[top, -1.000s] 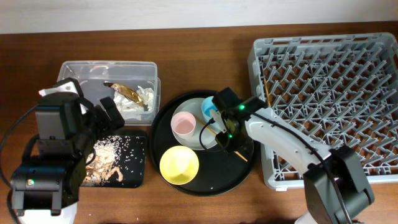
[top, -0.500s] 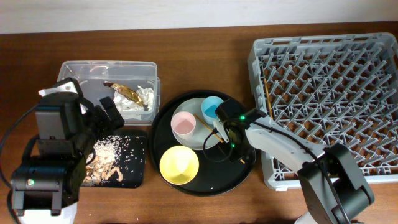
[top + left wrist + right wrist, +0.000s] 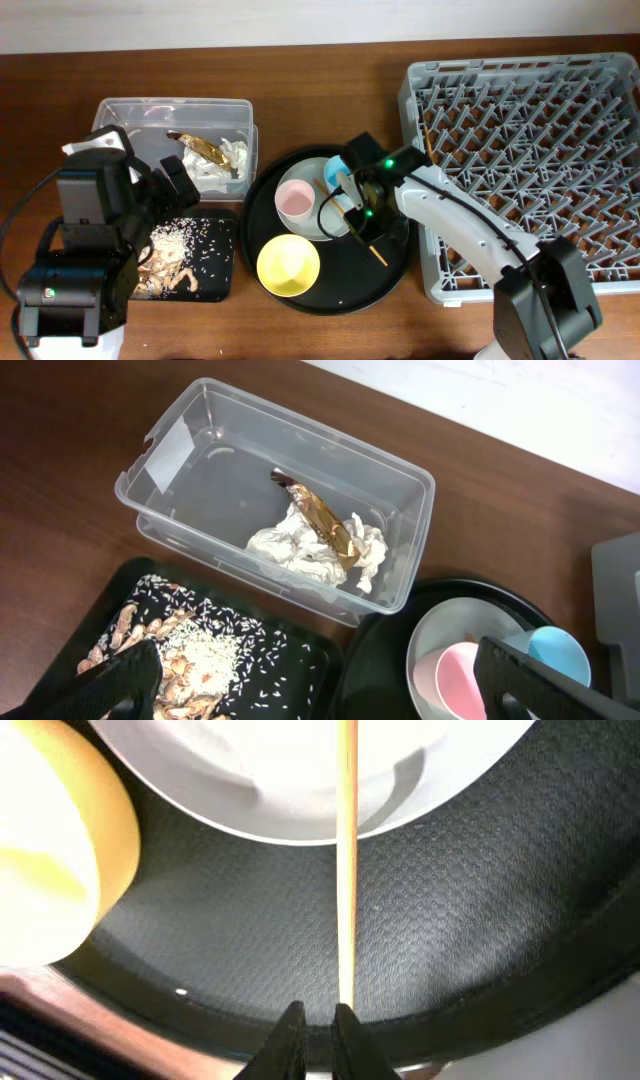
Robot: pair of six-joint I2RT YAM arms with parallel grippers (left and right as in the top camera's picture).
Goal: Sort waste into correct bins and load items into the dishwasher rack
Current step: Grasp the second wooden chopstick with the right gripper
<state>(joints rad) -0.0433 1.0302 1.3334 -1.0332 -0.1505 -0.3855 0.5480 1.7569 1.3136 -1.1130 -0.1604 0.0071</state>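
Observation:
Next, my left gripper goes to the pink cup's rim [image 3: 280,207] [image 3: 439,688], on the side facing the black rectangular tray, and closes there.
My right gripper [image 3: 361,217] [image 3: 320,1015] is low over the round black tray, nearly shut but empty above a wooden chopstick [image 3: 372,247] [image 3: 347,870] that slants from the grey plate [image 3: 335,230] towards the tray's rim. The pink cup [image 3: 296,200] and blue cup [image 3: 338,175] stand on the plate, and the yellow bowl [image 3: 288,265] sits beside it. A second chopstick [image 3: 429,140] lies in the dishwasher rack [image 3: 530,160]. My left gripper [image 3: 172,190] [image 3: 320,690] is open and empty above the black rectangular tray [image 3: 218,275], which holds food scraps [image 3: 165,265].
The clear tub [image 3: 175,115] at the back left holds white napkins [image 3: 215,170] and a crumpled gold wrapper [image 3: 205,148]. The round black tray [image 3: 330,292] lies between the bins and the rack. Bare wooden table runs along the far side.
My right gripper has moved back towards the plate and blue cup. The chopstick has shifted and now points more steeply across the tray. The left arm has not moved.

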